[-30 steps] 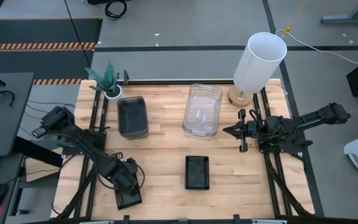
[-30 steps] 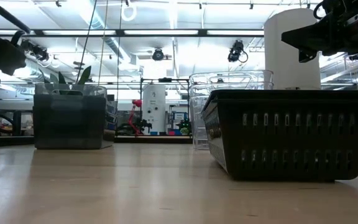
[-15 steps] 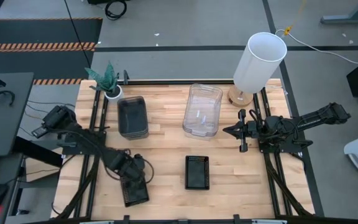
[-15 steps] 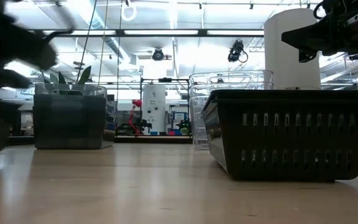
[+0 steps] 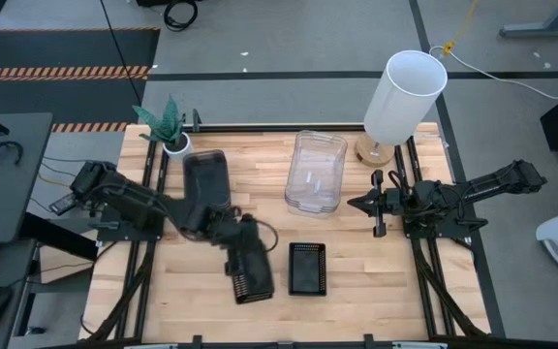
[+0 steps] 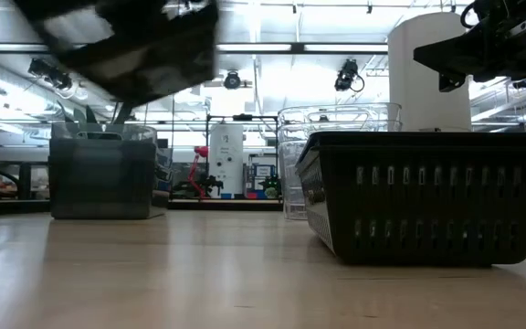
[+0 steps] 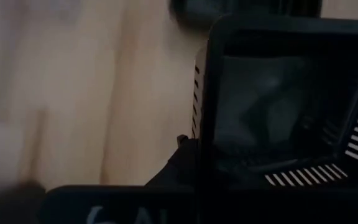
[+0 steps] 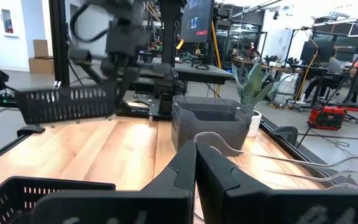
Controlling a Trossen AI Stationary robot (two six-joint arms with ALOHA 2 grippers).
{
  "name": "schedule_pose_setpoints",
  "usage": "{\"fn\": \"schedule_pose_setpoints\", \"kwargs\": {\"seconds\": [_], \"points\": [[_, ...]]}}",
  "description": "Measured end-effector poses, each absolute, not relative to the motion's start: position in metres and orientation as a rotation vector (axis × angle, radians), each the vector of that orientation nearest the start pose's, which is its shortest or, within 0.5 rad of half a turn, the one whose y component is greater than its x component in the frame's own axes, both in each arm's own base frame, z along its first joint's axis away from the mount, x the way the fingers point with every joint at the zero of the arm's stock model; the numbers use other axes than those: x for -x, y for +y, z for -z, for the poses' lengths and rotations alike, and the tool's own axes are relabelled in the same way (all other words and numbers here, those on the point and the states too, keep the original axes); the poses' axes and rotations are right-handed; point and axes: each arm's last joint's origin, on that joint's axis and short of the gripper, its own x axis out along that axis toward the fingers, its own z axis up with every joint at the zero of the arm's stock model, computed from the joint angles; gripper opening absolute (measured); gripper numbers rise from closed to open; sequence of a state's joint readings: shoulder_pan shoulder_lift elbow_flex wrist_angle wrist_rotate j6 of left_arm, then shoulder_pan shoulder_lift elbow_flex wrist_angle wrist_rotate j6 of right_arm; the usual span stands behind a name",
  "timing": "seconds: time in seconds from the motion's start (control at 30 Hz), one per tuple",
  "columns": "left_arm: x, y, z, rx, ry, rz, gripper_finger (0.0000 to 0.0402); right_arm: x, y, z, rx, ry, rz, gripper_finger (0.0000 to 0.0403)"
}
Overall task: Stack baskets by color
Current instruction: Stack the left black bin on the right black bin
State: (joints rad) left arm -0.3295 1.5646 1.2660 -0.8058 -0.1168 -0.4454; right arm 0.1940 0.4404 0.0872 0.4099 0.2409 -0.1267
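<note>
I need to let go of the black mesh basket in my left gripper inside the other black mesh basket (image 5: 306,271) that sits on the table.
A small black mesh basket (image 5: 249,273) hangs above the table's near middle with my left gripper (image 5: 239,245) shut on it. The low view shows it lifted at the upper left (image 6: 126,44), and the right wrist view shows it in the air (image 8: 67,103). A second black mesh basket (image 5: 307,268) rests on its base just right of it. The grey stack (image 5: 205,180) and the clear stack (image 5: 316,173) stand toward the far side. My right gripper (image 5: 375,205) waits shut at the right, above the table. My left gripper holds the black mesh basket by the rim of its far short end (image 7: 205,134). It comes slanting down from the far left. One finger (image 7: 178,163) shows outside the wall, and the basket hides the other. The basket is lifted clear and slightly tilted.
A tall white cylinder (image 5: 404,95) stands at the far right corner and a small potted plant (image 5: 169,128) at the far left. Black rails (image 5: 422,281) run along both sides of the wooden tabletop. Bare wood lies between the stacks and the near edge.
My left gripper has shut on the black mesh basket at the table's near left corner. It has lifted the basket clear and carried it toward the right, close to the other black basket. The basket has hardly turned on the way.
</note>
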Motion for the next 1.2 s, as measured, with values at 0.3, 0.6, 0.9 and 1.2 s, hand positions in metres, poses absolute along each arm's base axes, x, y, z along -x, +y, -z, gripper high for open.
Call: {"fn": "schedule_pose_setpoints", "kwargs": {"seconds": [0.3,0.6,0.9,1.2], "points": [[-0.340,-0.068,-0.278,0.194,0.822,-0.056,0.0004,-0.126,0.018,-0.193,0.114,-0.053,0.050,0.0016],[-0.395,-0.077,-0.274,0.098,0.850,-0.008,0.0003,-0.126,0.018,-0.194,0.111,-0.067,0.051,0.0016],[-0.434,-0.086,-0.261,0.005,1.006,0.011,0.0003,-0.126,0.018,-0.195,0.111,-0.068,0.052,0.0016],[-0.439,-0.090,-0.243,-0.018,1.099,0.065,0.0006,-0.126,0.018,-0.195,0.110,-0.074,0.052,0.0016]]}}
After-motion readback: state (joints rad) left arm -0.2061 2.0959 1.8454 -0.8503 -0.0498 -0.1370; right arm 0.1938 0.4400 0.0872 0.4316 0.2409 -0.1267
